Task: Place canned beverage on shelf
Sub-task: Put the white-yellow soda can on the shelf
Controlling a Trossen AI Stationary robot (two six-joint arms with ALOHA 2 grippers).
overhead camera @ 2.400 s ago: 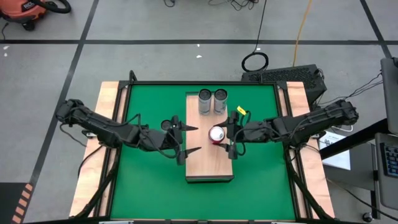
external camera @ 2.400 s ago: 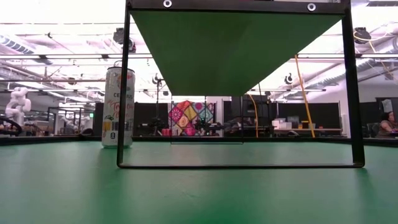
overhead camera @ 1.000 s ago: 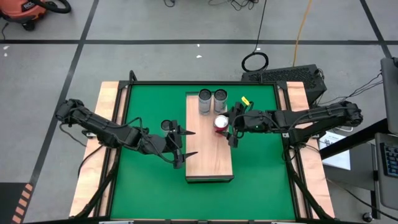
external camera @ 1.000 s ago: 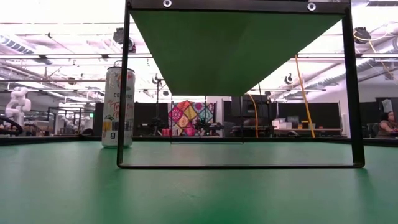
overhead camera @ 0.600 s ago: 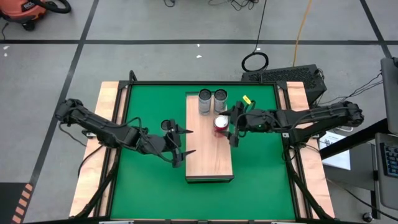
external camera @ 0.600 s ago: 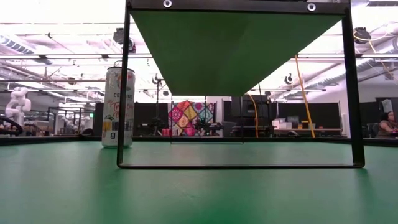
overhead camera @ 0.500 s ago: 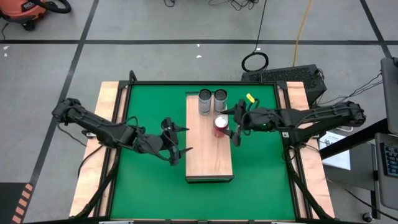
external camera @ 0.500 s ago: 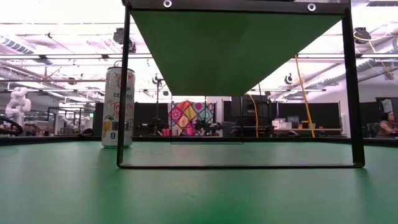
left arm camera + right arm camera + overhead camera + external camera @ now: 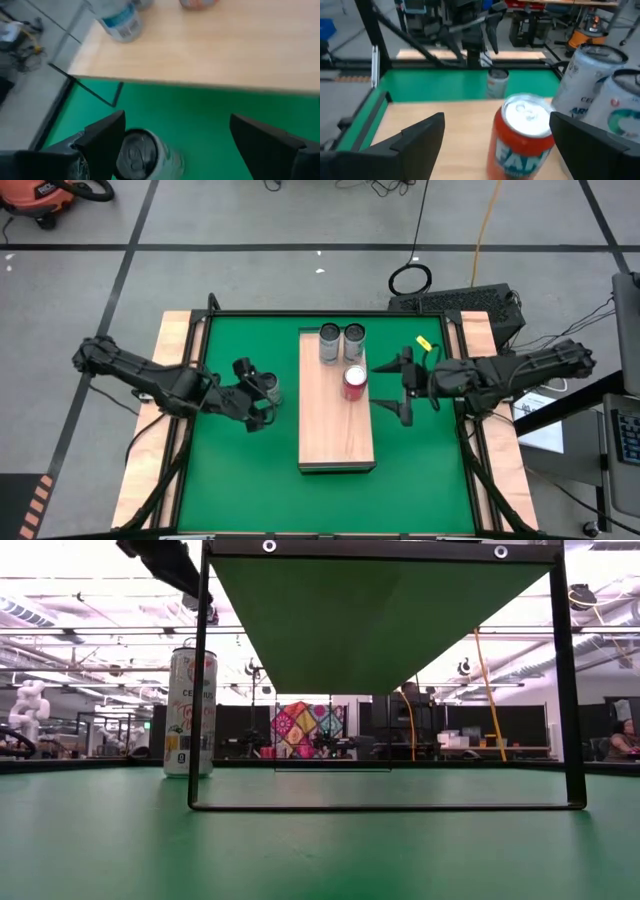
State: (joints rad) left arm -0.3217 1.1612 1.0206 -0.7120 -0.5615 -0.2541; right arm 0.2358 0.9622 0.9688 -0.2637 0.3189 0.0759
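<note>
The robot's left gripper will next move down to the sides (image 9: 273, 391) (image 9: 162, 159) of the white can, below its black top, and close there.
The light-wood shelf (image 9: 335, 430) lies in the middle of the green table. A red can (image 9: 354, 383) stands upright on it, with two silver cans (image 9: 330, 343) (image 9: 354, 340) at its far end. My right gripper (image 9: 380, 388) is open and empty just right of the red can (image 9: 525, 135), apart from it. A white can (image 9: 268, 387) stands on its base on the green table left of the shelf; it also shows in the low view (image 9: 190, 712). My left gripper (image 9: 258, 395) is open above it; in the left wrist view (image 9: 175, 135) the can's top (image 9: 140, 157) lies between the fingers, near one of them.
The shelf's dark frame (image 9: 200, 690) stands beside the white can. The table has wooden side rails (image 9: 175, 340) and a black frame. Green table shows near the shelf's front end (image 9: 400, 490) and to both sides.
My right gripper has drawn back from the red can toward the table's right edge; the can stays upright on the shelf. My left gripper has gone from the shelf's left edge toward the table's left edge, to above the white can.
</note>
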